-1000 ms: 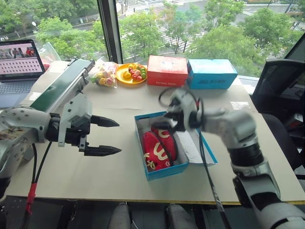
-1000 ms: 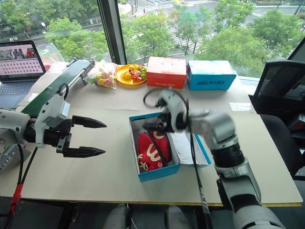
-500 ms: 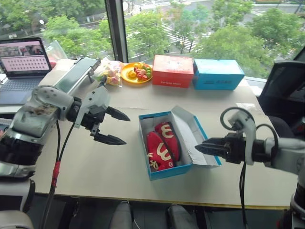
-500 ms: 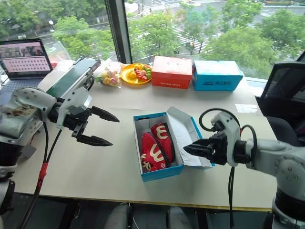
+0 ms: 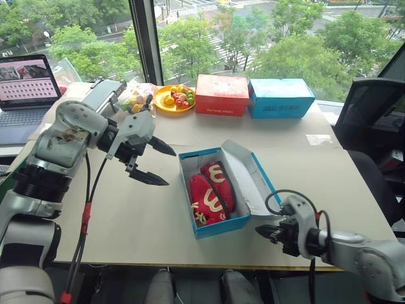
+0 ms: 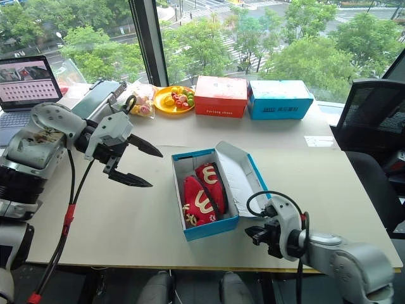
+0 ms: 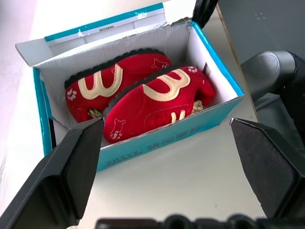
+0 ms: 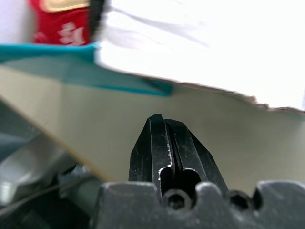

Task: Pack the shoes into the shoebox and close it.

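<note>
Next, my right gripper lowers the hinged lid over the two red shoes in the blue shoebox (image 5: 212,190).
The two red shoes (image 5: 212,193) lie side by side inside the blue shoebox (image 5: 221,227) at the table's middle. Its hinged lid (image 5: 250,174) stands open, leaning to the right with the white lining up. My left gripper (image 5: 169,168) hovers open just left of the box, pointing at it. In the left wrist view its fingers (image 7: 76,162) frame the shoes (image 7: 143,93) and the box wall (image 7: 167,138). My right gripper (image 5: 259,231) is shut on nothing, low at the table's front edge, below the lid's right corner. The right wrist view shows its fingertips (image 8: 159,121) pressed together.
Along the back by the window stand a red box (image 5: 222,94), a paler blue box (image 5: 281,98), a yellow plate of fruit (image 5: 174,98) and a bag of sweets (image 5: 134,100). A laptop (image 5: 25,79) is at the far left. An office chair (image 5: 367,114) stands at the right.
My right gripper has dropped from above the shoebox to the table's front right edge and has shut. My left gripper has moved closer to the box, still open.
</note>
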